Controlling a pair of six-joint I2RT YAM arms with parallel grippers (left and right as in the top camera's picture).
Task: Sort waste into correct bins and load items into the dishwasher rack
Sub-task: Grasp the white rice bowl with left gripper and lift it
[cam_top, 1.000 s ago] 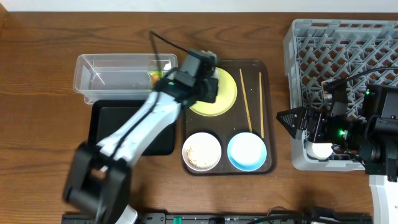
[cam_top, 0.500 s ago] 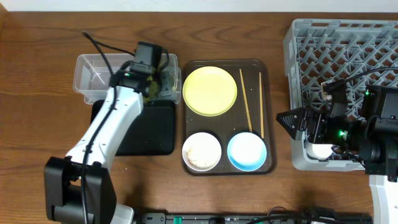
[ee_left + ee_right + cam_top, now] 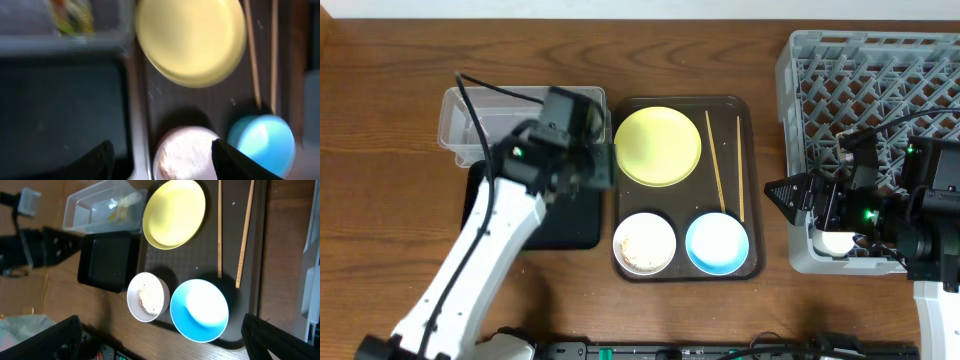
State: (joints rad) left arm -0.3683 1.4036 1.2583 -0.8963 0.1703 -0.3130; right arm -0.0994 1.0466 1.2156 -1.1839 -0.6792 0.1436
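Next, I close my left gripper on the white-pinkish bowl's rim (image 3: pixel 673 237) (image 3: pixel 217 136), on the side next to the light-blue bowl.
My left gripper (image 3: pixel 592 168) hangs open and empty above the seam between the black tray (image 3: pixel 575 220) and the brown serving tray (image 3: pixel 728 110). Below its jaws lies the white-pinkish bowl (image 3: pixel 185 152), which holds rice (image 3: pixel 148 296). The green-and-yellow wrapper (image 3: pixel 72 17) lies in the clear tub (image 3: pixel 480 125). The yellow plate (image 3: pixel 658 146), light-blue bowl (image 3: pixel 717 243) and two chopsticks (image 3: pixel 715 160) rest on the brown tray. My right gripper (image 3: pixel 780 190) stays open by the rack's (image 3: pixel 880 70) left side. A white cup (image 3: pixel 837 241) sits in the rack's near corner.
The left arm stretches diagonally over the black tray and hides part of the clear tub in the overhead view. The right arm's body covers the rack's near right part. Bare wooden table lies to the left of the bins and between the brown tray and the rack.
The left gripper swung from the yellow plate's edge to the clear tub, opened, and has come back toward the brown tray's left side. The right arm has not moved.
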